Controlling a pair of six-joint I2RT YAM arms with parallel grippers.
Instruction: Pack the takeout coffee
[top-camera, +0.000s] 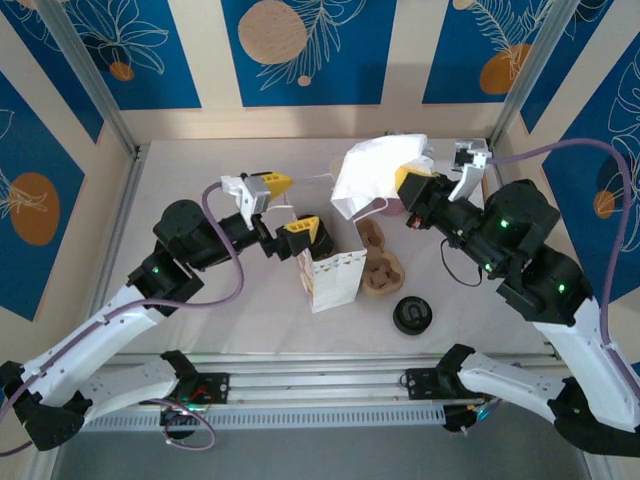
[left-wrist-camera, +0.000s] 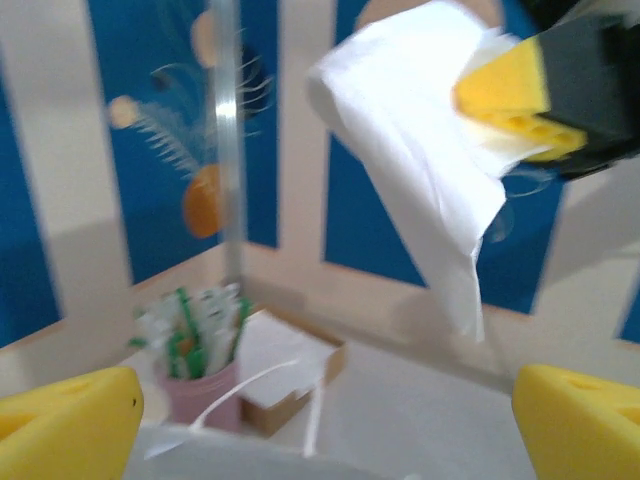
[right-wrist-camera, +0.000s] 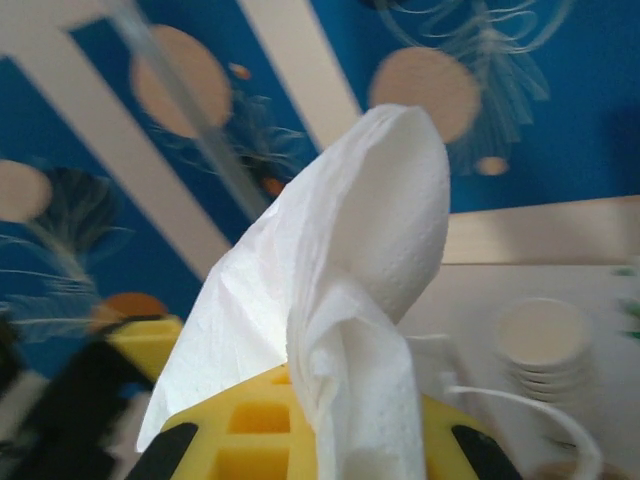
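Note:
Next, my right gripper releases the white napkin inside the white gift bag (top-camera: 331, 243), next to the black-lidded cup.
A round black lid (top-camera: 412, 315) lies on the table at the front right; from above I cannot tell whether a cup is under it. The white gift bag (top-camera: 332, 280) stands upright mid-table, and its rim and white handle (left-wrist-camera: 255, 385) show in the left wrist view. My left gripper (top-camera: 285, 211) is open at the bag's upper left, its near finger (top-camera: 301, 237) by the rim. It holds nothing, its fingers (left-wrist-camera: 70, 425) set wide apart. My right gripper (top-camera: 412, 183) hangs above the back of the table, shut on a white napkin (top-camera: 375, 170) (right-wrist-camera: 340, 300) (left-wrist-camera: 420, 130).
A brown cardboard cup carrier (top-camera: 381, 268) lies right of the bag. At the back stand a pink cup of green-and-white sachets (left-wrist-camera: 195, 345), a box of napkins (left-wrist-camera: 290, 365) and a stack of cream paper cups (right-wrist-camera: 545, 345). Metal frame posts mark the back corners.

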